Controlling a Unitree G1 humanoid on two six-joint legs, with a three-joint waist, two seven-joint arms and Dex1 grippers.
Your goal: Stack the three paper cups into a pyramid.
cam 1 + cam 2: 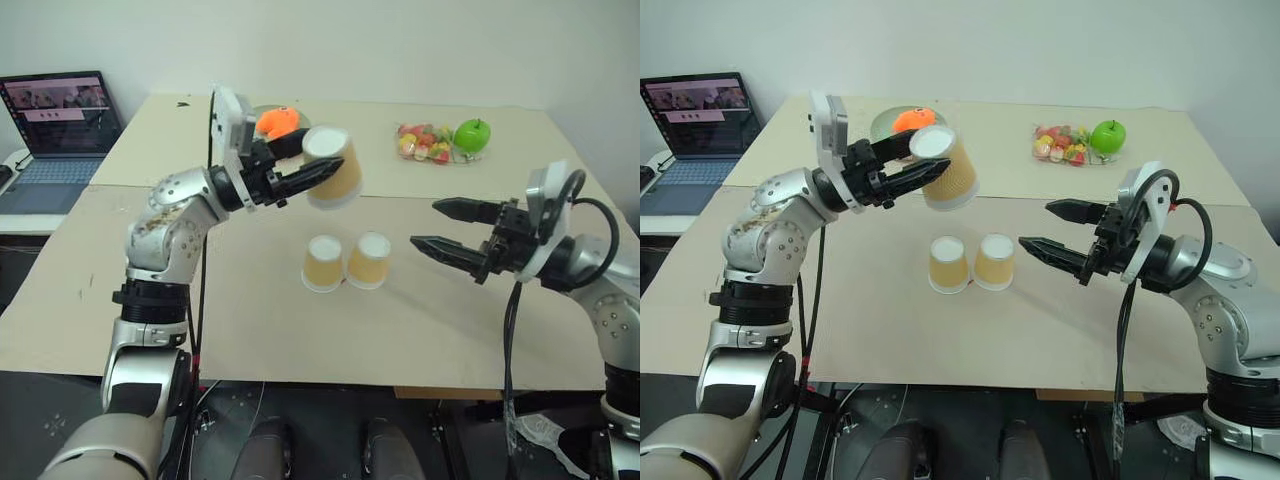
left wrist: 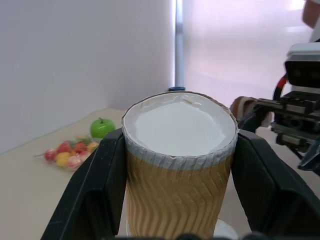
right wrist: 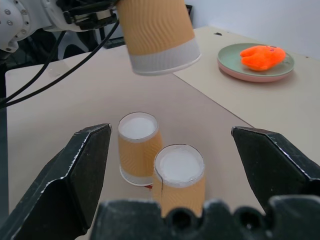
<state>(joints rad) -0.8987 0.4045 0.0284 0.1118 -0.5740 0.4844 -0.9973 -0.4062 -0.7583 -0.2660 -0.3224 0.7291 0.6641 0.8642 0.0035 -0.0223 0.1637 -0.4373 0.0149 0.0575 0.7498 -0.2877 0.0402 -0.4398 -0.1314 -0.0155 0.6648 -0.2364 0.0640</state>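
Observation:
The robot's left gripper should release the third cup on top of the two standing cups (image 1: 350, 243), so that it bridges the gap between their bases. The third cup now hangs tilted above and behind them.
Two tan paper cups stand upside down, side by side and touching, in the middle of the table: one on the left (image 1: 323, 263), one on the right (image 1: 369, 259). A third cup (image 1: 334, 166) hangs tilted in the air above and a little behind them. My left gripper (image 1: 322, 169) is shut on its sides, the black fingers (image 2: 95, 185) pressing each flank, white base facing the wrist camera. My right gripper (image 1: 428, 224) hovers open to the right of the standing pair, pointing toward them, with nothing between its fingers.
A green plate (image 3: 256, 65) with an orange thing sits at the back of the table. A bag of candies (image 1: 424, 142) and a green apple (image 1: 472, 135) lie at the back right. A laptop (image 1: 62, 125) stands on a side desk at the far left.

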